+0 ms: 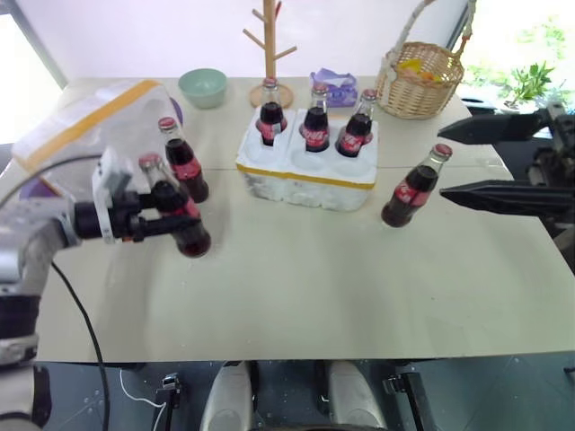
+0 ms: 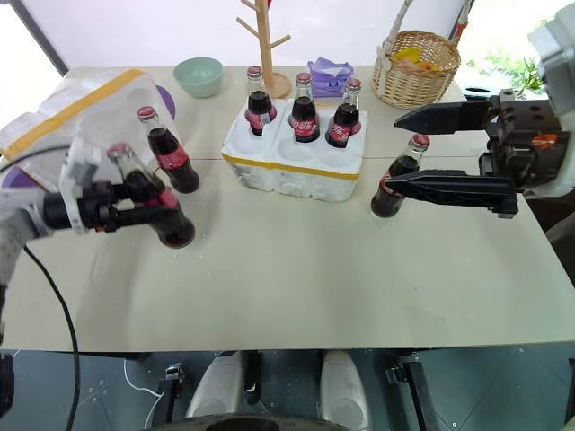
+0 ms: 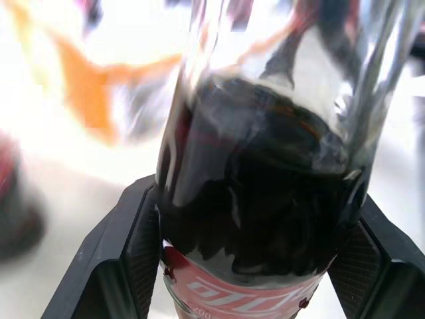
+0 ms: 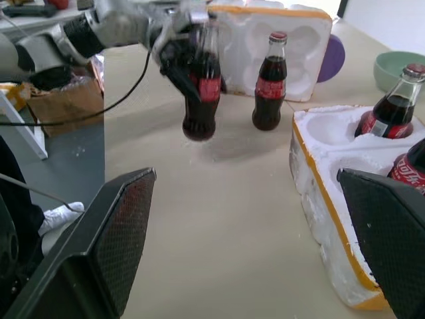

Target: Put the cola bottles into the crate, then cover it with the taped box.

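The cola bottle, now held tilted just above the table, will be released by my left gripper in the empty middle hole of the crate's front row (image 1: pixel 308 163).
My left gripper (image 1: pixel 180 220) is shut on a cola bottle (image 1: pixel 192 239) and holds it tilted just above the table, left of the crate (image 1: pixel 305 178). The crate's back wells hold three cola bottles (image 1: pixel 315 126); its front wells are empty. Another bottle (image 1: pixel 184 163) stands beside the taped box (image 1: pixel 90 117), which lies at the far left with its hollow side (image 4: pixel 265 40) showing. My right gripper (image 1: pixel 454 162) stands open and level at the right, with one more bottle (image 1: pixel 413 190) upright just off its fingertips.
Along the table's far edge are a green bowl (image 1: pixel 202 87), a wooden peg stand (image 1: pixel 269 49), a purple bag (image 1: pixel 334 87) and a wicker basket (image 1: pixel 418 79). A purple disc (image 4: pixel 335 56) lies behind the taped box. A black cable (image 1: pixel 81 314) hangs from my left arm.
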You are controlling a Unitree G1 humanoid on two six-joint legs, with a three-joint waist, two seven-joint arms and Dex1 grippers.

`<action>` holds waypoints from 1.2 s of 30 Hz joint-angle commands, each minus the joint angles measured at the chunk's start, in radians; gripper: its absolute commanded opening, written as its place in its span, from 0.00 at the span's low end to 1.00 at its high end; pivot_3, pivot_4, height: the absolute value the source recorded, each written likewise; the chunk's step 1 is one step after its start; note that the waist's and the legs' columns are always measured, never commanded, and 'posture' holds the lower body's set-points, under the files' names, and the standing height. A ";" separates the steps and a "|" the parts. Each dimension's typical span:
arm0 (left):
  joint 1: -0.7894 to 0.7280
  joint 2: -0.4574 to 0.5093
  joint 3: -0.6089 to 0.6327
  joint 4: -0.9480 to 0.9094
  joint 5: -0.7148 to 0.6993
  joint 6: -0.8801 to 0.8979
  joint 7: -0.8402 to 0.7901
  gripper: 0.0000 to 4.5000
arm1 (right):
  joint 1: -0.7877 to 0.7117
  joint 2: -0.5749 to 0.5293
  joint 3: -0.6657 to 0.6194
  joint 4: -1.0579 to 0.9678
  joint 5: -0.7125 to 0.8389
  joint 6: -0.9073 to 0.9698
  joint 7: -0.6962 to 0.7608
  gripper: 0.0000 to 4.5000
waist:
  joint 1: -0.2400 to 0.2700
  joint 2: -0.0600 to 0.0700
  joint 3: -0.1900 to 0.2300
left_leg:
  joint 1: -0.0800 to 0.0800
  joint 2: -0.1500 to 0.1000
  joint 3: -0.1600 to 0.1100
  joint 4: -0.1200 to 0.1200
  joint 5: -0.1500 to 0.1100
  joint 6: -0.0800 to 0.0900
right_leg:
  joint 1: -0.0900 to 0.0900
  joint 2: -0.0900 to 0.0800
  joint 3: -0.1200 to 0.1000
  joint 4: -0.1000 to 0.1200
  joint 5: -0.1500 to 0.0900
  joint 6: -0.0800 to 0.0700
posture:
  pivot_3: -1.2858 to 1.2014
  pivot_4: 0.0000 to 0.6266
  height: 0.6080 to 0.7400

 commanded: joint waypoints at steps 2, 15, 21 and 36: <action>-0.209 -0.110 -0.023 -0.019 -0.087 0.071 0.052 0.63 | -0.003 0.015 -0.014 -0.018 -0.007 -0.033 -0.045 1.00 | 0.005 0.000 0.000 | 0.000 -0.001 0.000 0.001 0.000 0.000 | 0.001 0.000 0.000 0.000 0.000 0.000 | 0.52 0.24 1.00; -0.582 -0.565 -0.173 0.476 0.288 -0.332 0.389 0.63 | 0.136 0.013 -0.074 -0.062 -0.076 -0.064 -0.116 1.00 | -0.004 0.000 0.000 | -0.004 -0.001 -0.004 0.008 0.000 0.002 | -0.002 0.002 0.000 0.006 0.003 0.007 | 0.52 0.24 1.00; -0.644 -0.649 -0.203 0.663 0.376 -0.458 0.357 0.63 | 0.180 0.033 -0.104 -0.070 -0.071 -0.068 -0.148 1.00 | 0.007 0.000 0.000 | -0.012 -0.001 -0.004 0.010 0.000 0.002 | -0.010 0.002 0.000 0.010 0.003 0.007 | 0.52 0.24 1.00; -0.679 -0.802 -0.241 1.085 0.594 -0.609 0.468 0.88 | 0.252 0.071 -0.070 -0.066 -0.133 -0.123 -0.197 1.00 | 0.007 -0.001 0.000 | -0.013 -0.002 -0.005 0.011 0.000 0.002 | -0.010 0.001 -0.001 0.010 0.003 0.008 | 0.52 0.24 1.00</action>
